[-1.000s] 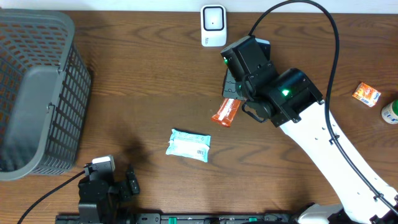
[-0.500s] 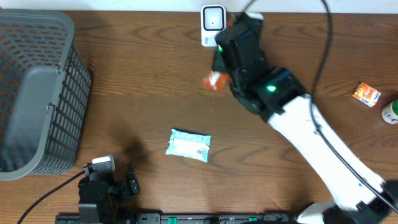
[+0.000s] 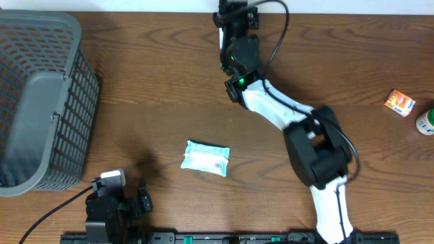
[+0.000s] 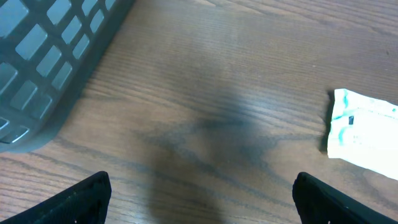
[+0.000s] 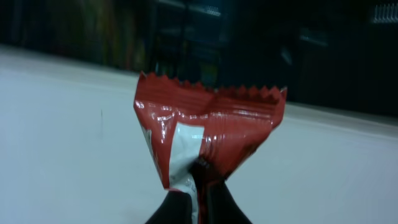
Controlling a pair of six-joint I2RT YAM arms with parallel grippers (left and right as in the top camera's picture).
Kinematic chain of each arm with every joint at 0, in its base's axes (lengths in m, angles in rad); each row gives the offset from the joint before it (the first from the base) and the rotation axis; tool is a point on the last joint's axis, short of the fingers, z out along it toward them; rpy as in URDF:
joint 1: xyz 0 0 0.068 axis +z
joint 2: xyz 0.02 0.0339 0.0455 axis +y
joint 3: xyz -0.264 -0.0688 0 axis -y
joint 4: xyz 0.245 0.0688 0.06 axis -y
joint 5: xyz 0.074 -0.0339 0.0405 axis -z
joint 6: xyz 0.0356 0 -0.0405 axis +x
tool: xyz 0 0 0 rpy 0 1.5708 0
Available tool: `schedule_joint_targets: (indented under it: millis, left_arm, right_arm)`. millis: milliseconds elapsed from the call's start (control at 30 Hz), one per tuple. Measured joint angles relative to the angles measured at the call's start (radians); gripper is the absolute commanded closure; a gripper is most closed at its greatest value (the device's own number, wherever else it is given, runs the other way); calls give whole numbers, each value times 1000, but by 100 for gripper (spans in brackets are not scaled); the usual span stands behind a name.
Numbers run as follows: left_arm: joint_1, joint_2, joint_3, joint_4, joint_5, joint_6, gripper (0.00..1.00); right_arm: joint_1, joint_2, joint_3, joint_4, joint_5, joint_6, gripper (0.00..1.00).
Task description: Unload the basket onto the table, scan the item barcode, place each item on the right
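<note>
Next, I set the red packet between the orange box and the small container (image 3: 415, 111) with my right gripper.
The item is a red packet (image 5: 208, 130) with a white panel and a zigzag top edge. My right gripper (image 5: 199, 200) is shut on its lower end and holds it upright in front of a pale surface. In the overhead view the right arm reaches to the table's far edge, with its gripper (image 3: 234, 15) there; the packet and the white scanner are hidden beneath it. My left gripper (image 4: 202, 205) hangs open over bare wood near the front-left edge (image 3: 115, 203), with nothing between its fingers.
A grey mesh basket (image 3: 41, 102) fills the left side, and its wall (image 4: 43, 62) also shows in the left wrist view. A white-blue packet (image 3: 205, 157) lies mid-table (image 4: 364, 127). An orange box (image 3: 399, 102) and a small container (image 3: 426, 122) sit far right.
The right arm has swung from mid-table to the far edge, carrying the red packet, and now covers the white scanner. The left arm has not moved.
</note>
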Motion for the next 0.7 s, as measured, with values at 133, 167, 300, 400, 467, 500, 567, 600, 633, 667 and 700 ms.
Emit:
schedule_joint_targets:
  millis: [133,167,300,400,467,500,567,600,633,667,700]
  left_arm:
    - [0,0,0,0,0,0,6]
    - [0,0,0,0,0,0,6]
    - [0,0,0,0,0,0,6]
    - [0,0,0,0,0,0,6]
    - [0,0,0,0,0,0,6]
    - [0,0,0,0,0,0,6]
    - [0,0,0,0,0,0,6]
    - [0,0,0,0,0,0,6]
    - [0,0,0,0,0,0,6]
    - [0,0,0,0,0,0,6]
    - [0,0,0,0,0,0,6]
  right_arm:
    - [-31,144,56,-13,-91,-169,99]
    - [-34,180,75,-15,-98,-195,99]
    - [-40,275,122,-28,-120,-253,99]
    - [-42,303,154,-57,-130,-264,99]
    - [-44,303,169,-81,-140,-262,99]
    - [-46,303,180,-102,-146,-257,99]
    - [-52,303,190,-146,-154,-245,99]
    - [-55,303,191,-171,-158,-236,99]
    - [-60,303,191,-197,-162,-227,99]
    - [-66,303,191,-217,-166,-216,99]
    - [-71,303,191,-233,-166,-206,99]
